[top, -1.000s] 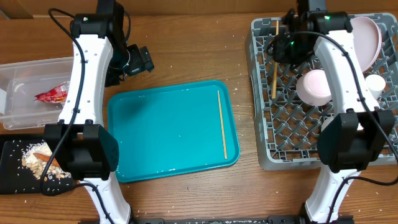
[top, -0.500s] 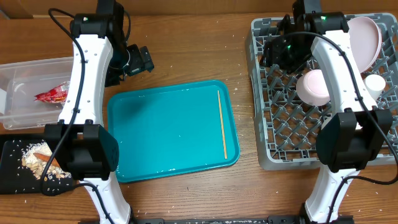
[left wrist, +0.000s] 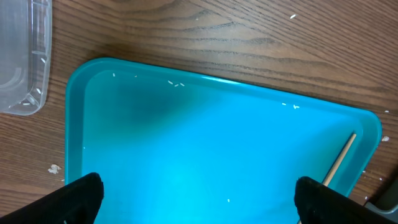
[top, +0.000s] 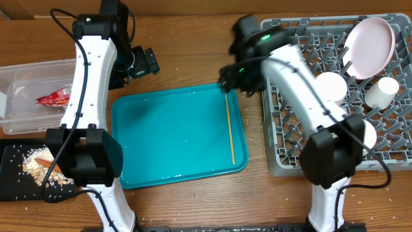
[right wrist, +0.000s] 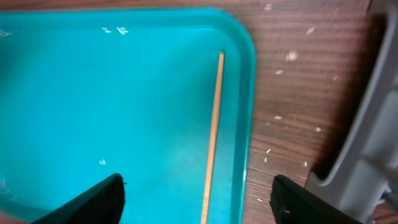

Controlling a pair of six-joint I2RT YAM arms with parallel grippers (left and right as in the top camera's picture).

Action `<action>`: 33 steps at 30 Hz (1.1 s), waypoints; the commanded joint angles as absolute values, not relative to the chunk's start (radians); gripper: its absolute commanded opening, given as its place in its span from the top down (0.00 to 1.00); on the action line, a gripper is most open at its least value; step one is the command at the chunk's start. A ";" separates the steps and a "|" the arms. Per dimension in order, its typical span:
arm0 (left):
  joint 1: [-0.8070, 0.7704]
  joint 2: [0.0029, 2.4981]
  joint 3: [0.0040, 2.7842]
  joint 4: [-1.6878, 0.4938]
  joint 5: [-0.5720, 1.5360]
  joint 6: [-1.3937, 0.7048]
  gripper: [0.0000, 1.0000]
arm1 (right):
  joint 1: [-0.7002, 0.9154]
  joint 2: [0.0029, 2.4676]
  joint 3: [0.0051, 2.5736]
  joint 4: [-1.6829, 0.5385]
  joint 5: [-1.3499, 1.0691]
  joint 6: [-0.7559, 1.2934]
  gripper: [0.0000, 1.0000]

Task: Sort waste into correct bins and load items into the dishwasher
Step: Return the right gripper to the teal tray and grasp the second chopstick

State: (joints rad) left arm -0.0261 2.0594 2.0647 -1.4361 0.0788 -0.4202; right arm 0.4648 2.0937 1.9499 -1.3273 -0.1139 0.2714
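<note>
I will close my right gripper on the middle of the wooden chopstick [top: 230,132] [right wrist: 210,155], between its two ends as it sits in the teal tray.
One thin wooden chopstick [top: 230,129] lies along the right side of the teal tray [top: 174,135]. My right gripper [top: 233,78] hovers open and empty over the far end of that chopstick [right wrist: 214,124], which runs between its fingers [right wrist: 93,199]. My left gripper [top: 145,62] hangs open and empty beyond the tray's far left corner, looking down at the tray [left wrist: 205,143]. The grey dish rack [top: 290,138] holds a pink plate [top: 368,38], a bowl [top: 331,87] and a white cup [top: 380,90]. The red wrapper [top: 55,98] lies in the clear tub [top: 26,71]. Beige scraps [top: 40,169] sit in the black tray [top: 13,174].
The rack's grey edge [right wrist: 373,143] stands just right of my right gripper, with a strip of crumb-specked wood [right wrist: 292,93] between it and the tray. The clear tub's corner [left wrist: 25,62] shows at the left of the left wrist view.
My right arm has swung left from the rack's far left part to the teal tray's far right corner, and its jaws have opened. The left arm has not moved.
</note>
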 commanded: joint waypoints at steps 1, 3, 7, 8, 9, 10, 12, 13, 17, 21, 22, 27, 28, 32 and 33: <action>-0.033 2.048 2.057 -1.435 0.086 -0.434 0.00 | 0.504 2.083 1.852 -1.279 0.024 0.405 0.22; -0.033 2.048 2.057 -1.435 0.086 -0.434 0.00 | 0.528 2.083 1.779 -1.224 0.022 0.413 0.22; -0.033 2.048 2.057 -1.435 0.086 -0.434 0.00 | 0.544 2.083 1.652 -1.146 0.001 0.424 0.29; -0.033 2.048 2.057 -1.435 0.086 -0.434 0.00 | 0.544 2.083 1.629 -1.132 -0.023 0.424 0.34; -0.033 2.048 2.057 -1.435 0.086 -0.434 0.00 | 0.544 2.083 1.609 -1.119 -0.052 0.423 0.39; -0.033 2.048 2.057 -1.435 0.086 -0.434 0.00 | 0.544 2.083 1.587 -1.102 -0.081 0.423 0.43; -0.033 2.048 2.057 -1.435 0.086 -0.434 0.00 | 0.544 2.083 1.555 -1.077 -0.108 0.423 0.48; -0.033 2.048 2.057 -1.435 0.086 -0.434 0.00 | 0.544 2.083 1.541 -1.068 -0.111 0.423 0.50; -0.033 2.048 2.057 -1.435 0.086 -0.434 0.00 | 0.544 2.084 1.487 -1.029 -0.110 0.424 0.50; -0.033 2.048 2.057 -1.435 0.086 -0.434 0.00 | 0.545 2.084 1.437 -0.989 -0.111 0.428 0.50; -0.033 2.048 2.057 -1.435 0.086 -0.434 0.00 | 0.545 2.084 1.428 -0.979 -0.109 0.444 0.52; -0.033 2.048 2.057 -1.435 0.086 -0.434 0.00 | 0.549 2.084 1.420 -0.970 -0.076 0.483 0.74; -0.033 2.048 2.057 -1.435 0.086 -0.434 0.00 | 0.553 2.084 1.420 -0.970 -0.060 0.499 0.78; -0.033 2.048 2.057 -1.435 0.086 -0.434 0.00 | 0.587 2.084 1.425 -0.971 -0.018 0.516 0.87; -0.033 2.048 2.057 -1.435 0.086 -0.434 0.00 | 0.598 2.084 1.429 -0.978 0.003 0.527 0.87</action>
